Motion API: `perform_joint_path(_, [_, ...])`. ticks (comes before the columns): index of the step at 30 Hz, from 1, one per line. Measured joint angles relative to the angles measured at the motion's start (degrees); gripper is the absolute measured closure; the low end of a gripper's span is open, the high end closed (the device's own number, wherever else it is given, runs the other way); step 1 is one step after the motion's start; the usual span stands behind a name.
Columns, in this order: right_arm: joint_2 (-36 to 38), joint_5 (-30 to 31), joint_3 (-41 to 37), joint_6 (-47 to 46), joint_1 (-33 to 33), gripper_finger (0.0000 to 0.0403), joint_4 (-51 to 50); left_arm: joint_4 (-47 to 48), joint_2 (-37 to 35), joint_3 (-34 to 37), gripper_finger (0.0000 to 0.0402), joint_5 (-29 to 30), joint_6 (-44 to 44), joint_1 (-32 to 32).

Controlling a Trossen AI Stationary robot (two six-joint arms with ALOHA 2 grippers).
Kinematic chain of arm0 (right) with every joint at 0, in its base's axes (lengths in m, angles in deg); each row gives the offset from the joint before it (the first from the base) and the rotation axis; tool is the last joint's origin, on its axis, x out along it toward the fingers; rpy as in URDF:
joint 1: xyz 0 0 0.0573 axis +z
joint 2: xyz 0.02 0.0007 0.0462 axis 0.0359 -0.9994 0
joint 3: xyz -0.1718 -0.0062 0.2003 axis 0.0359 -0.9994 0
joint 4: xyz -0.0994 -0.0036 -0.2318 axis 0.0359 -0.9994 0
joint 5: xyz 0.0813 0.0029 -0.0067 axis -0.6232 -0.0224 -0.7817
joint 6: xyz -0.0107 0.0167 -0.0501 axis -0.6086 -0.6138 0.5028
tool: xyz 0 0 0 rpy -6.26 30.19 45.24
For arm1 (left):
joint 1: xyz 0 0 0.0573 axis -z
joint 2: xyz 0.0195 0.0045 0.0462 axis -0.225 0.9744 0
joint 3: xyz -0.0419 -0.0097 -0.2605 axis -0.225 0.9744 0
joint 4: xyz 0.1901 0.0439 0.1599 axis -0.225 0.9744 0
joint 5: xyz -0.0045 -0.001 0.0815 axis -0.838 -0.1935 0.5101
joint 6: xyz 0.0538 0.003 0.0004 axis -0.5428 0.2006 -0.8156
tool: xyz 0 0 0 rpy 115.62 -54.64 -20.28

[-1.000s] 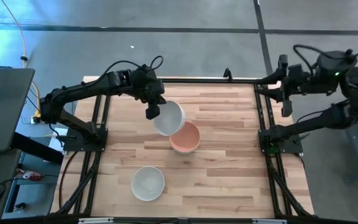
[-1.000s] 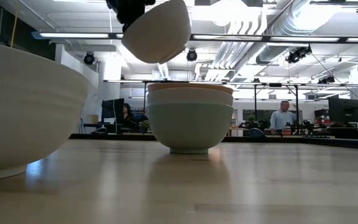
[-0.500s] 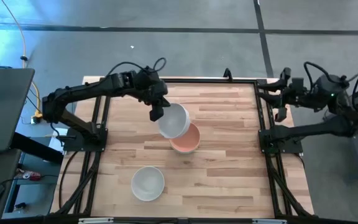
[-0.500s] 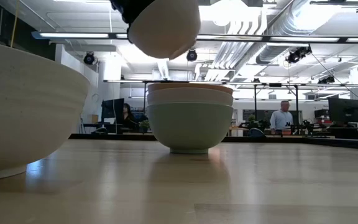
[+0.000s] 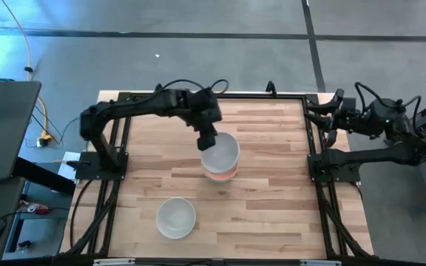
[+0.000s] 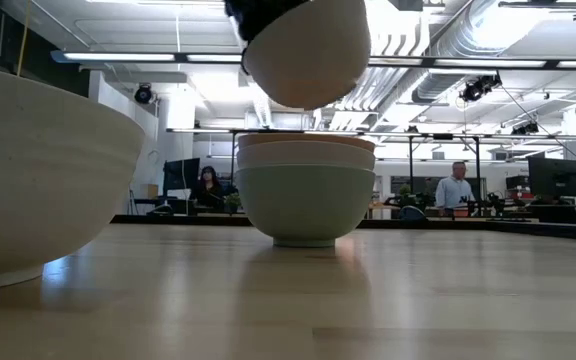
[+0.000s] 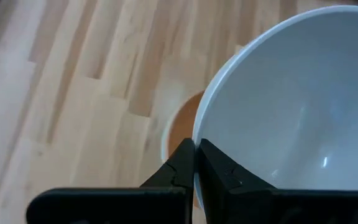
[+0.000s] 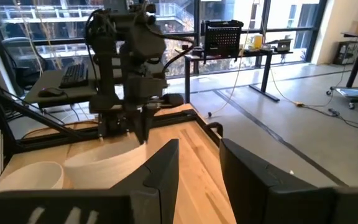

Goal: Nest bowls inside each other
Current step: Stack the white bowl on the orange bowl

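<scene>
The white bowl, held in the air above the stack, will be let go by my left gripper inside the salmon-orange bowl (image 5: 219, 163) (image 7: 241, 152) at the top of the stack.
My left gripper (image 5: 208, 140) is shut on a white bowl (image 5: 221, 153) and holds it in the air above a stack of three bowls. In the low view the held bowl (image 6: 308, 50) hangs clear over the stack's salmon-orange rim (image 6: 305, 139), the white bowl (image 6: 305, 155) under it and the mint green bowl (image 6: 305, 200) standing on the table. From above, only a salmon crescent (image 5: 226, 175) shows. Another white bowl (image 5: 176, 217) stands upright near the table's near edge. My right gripper (image 5: 331, 118) waits open past the table's far right corner. My left gripper pinches the white bowl's rim (image 7: 199, 134) on its far-left side, one finger inside the bowl and one outside. The fingers (image 7: 182, 163) come from above, pointing down. The bowl is lifted clear, opening upward and slightly tilted, hanging below the fingers over the stack.
The lone white bowl looms large at the low view's left (image 6: 28, 180). Bare wood lies to the right of the stack (image 5: 272, 170). Black frame rails (image 5: 313, 148) run along the table's sides. People sit and stand in the room beyond the table.
My left gripper has carried the white bowl toward the table's right and slightly toward the near edge, from beside the stack to over it. The bowl has stayed in the air and has levelled somewhat. The stack and the lone white bowl have kept still.
</scene>
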Motion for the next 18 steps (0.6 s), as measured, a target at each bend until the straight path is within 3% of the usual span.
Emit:
perform_joint_path(8, [-0.01,-0.37,-0.04,-1.29,0.0,0.0293,-1.67,15.21,11.39,-16.82,0.0401,3.75,-4.4,0.45])
perform_joint_path(18, [-0.01,-0.43,-0.04,-2.38,0.0,0.0293,-4.34,18.0,16.17,-19.22,0.0401,4.58,-6.28,1.95])
